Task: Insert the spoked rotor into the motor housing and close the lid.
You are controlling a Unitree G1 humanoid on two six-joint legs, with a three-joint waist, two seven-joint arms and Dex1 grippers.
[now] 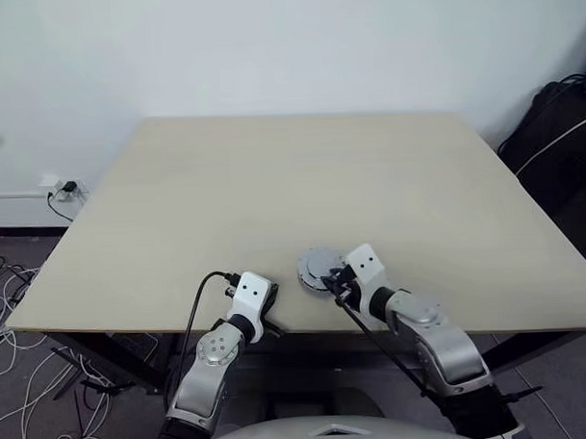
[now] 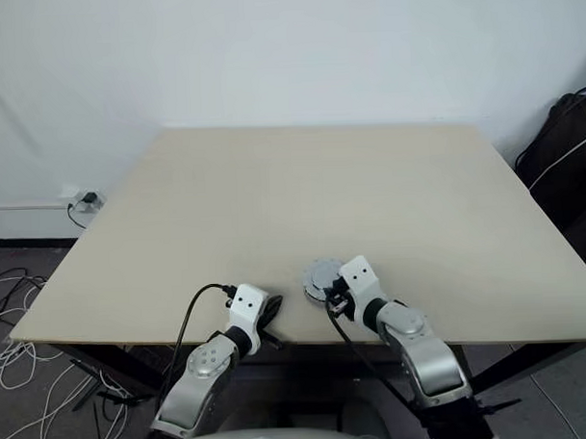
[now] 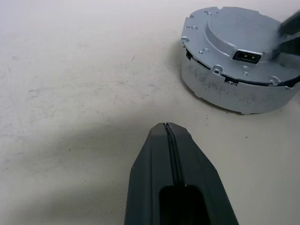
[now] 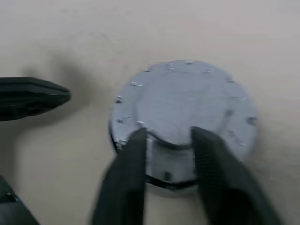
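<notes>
I can see a dark gap under the lid's rim, and my right gripper is at the lid's narrow tab. I will open my right gripper wide and grip the lid's raised middle (image 4: 180, 105).
A round grey motor unit (image 1: 319, 268) sits near the table's front edge. Its lid (image 3: 234, 33) lies plain grey face up on the motor housing (image 3: 225, 91). The spoked rotor is hidden. My right gripper (image 4: 166, 133) is open at the unit's near rim, its two black fingers (image 4: 133, 159) slightly apart above the near part of the lid. My left gripper (image 3: 166, 131) is shut and empty. It rests low over the table a short way to the left of the unit, pointing towards it.
The beige table (image 1: 301, 181) stretches far beyond the unit, and its front edge (image 1: 133, 331) lies right under both wrists. Loose cables (image 1: 12, 306) and a wall socket (image 1: 66, 189) are on the left. A dark bag (image 1: 560, 133) stands at the right.
</notes>
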